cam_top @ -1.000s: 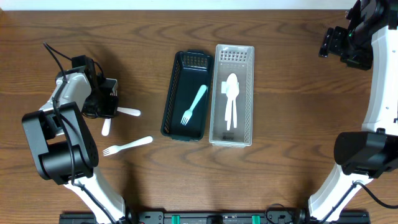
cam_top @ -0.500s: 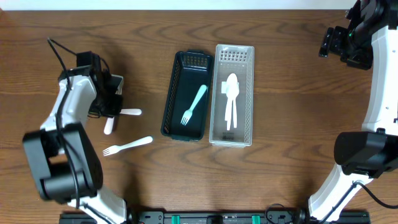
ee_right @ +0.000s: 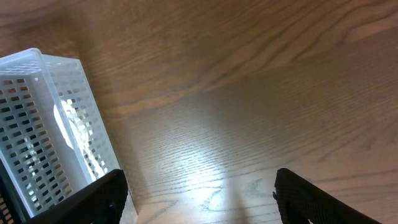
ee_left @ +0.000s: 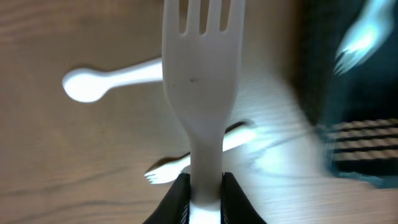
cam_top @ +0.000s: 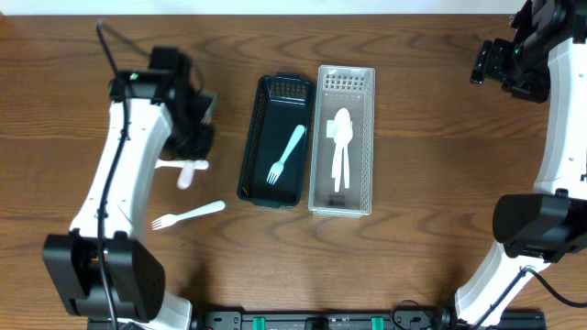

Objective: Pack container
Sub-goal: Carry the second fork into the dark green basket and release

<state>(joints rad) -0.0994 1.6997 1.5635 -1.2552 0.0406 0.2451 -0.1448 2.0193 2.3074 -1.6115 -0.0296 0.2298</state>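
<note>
The white plastic fork, now held above the table, will be let go by my left gripper in the dark green container (cam_top: pixel 271 148) (ee_left: pixel 336 14) beside the light teal fork.
My left gripper (cam_top: pixel 194 139) is shut on a white plastic fork (ee_left: pixel 202 74) and holds it above the table, just left of the dark green container (cam_top: pixel 254 137). The fork's end shows below the gripper in the overhead view (cam_top: pixel 184 176). The left wrist view shows the jaws (ee_left: pixel 205 193) clamped on the fork's handle. A light teal fork (cam_top: pixel 287 154) lies in the green container. White spoons (cam_top: pixel 341 147) lie in the white slotted basket (cam_top: pixel 321 137). A white spoon (cam_top: pixel 198 165) and another white fork (cam_top: pixel 188 215) lie on the table. My right gripper (ee_right: pixel 199 199) is open and empty at the far right.
The green container (ee_left: pixel 354 143) is at the right edge of the left wrist view, the loose spoon (ee_left: pixel 106 78) and fork (ee_left: pixel 199 152) under the held fork. The white basket (ee_right: pixel 43 124) is at the left of the right wrist view. The table is brown wood.
My left arm has risen and moved right, toward the green container, carrying the white fork. The spoon and other fork stayed on the table. The right arm has not moved.
</note>
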